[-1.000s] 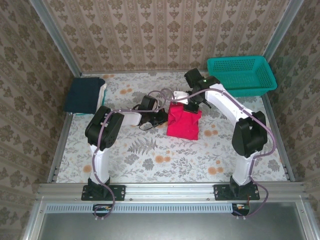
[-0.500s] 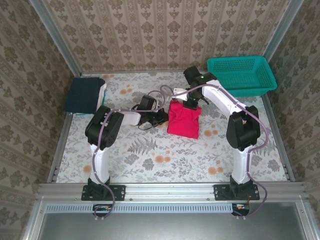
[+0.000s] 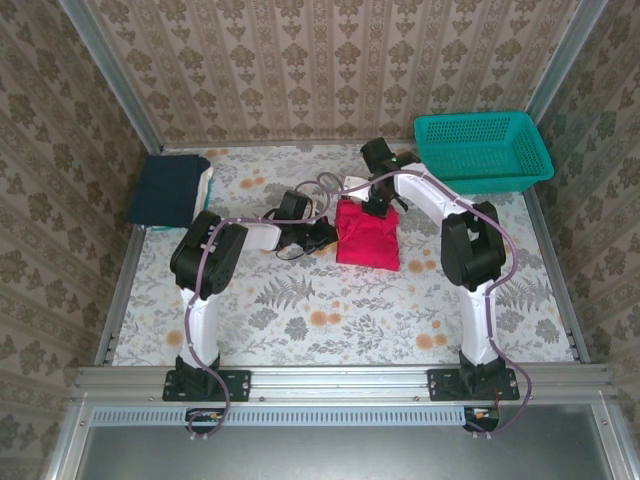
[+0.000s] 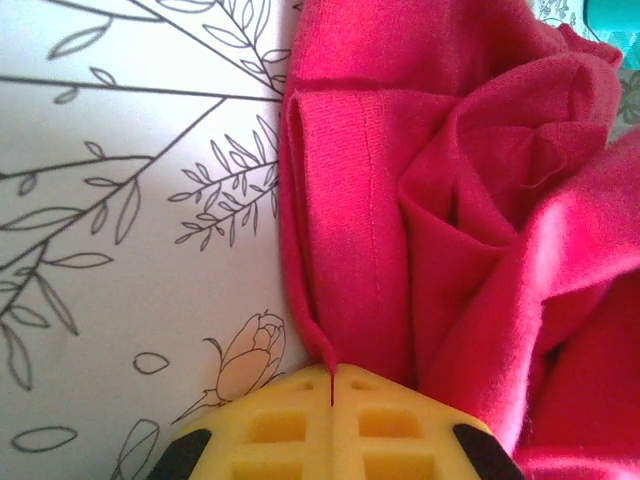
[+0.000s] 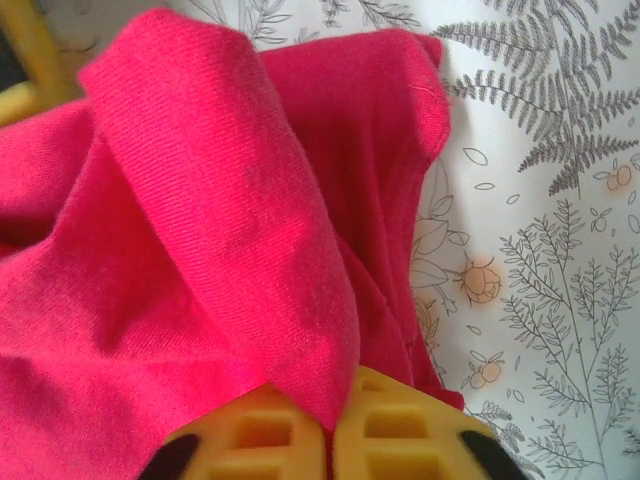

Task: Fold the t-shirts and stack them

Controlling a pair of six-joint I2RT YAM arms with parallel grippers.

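I have a thin hem in my left gripper beside the red t-shirt's rumpled folds, so I will open that gripper, take the upper layer [image 4: 565, 260] and spread it with my right gripper.
The bright red t-shirt [image 3: 369, 236] lies folded in a thick, rumpled bundle mid-table. My left gripper [image 3: 326, 232] is at its left edge, yellow fingers shut on a thin hem of the red cloth [image 4: 340, 230], as the left wrist view shows [image 4: 331, 372]. My right gripper [image 3: 377, 207] is at the shirt's far edge. In the right wrist view it [image 5: 338, 408] pinches a raised fold of the red shirt [image 5: 220, 200]. A folded dark navy t-shirt [image 3: 170, 190] tops a stack at the back left, with a white one's edge [image 3: 207, 188] showing beside it.
A teal mesh basket [image 3: 475, 117] stands at the back right corner. Metal rails border the flowered tablecloth [image 3: 330, 320] on both sides and along the front. The papered back wall rises right behind the basket and the stack.
The right arm has swung left and back, its elbow now nearer the middle. The red shirt's far edge has moved with it, and the bundle looks shorter. The left arm has stayed put.
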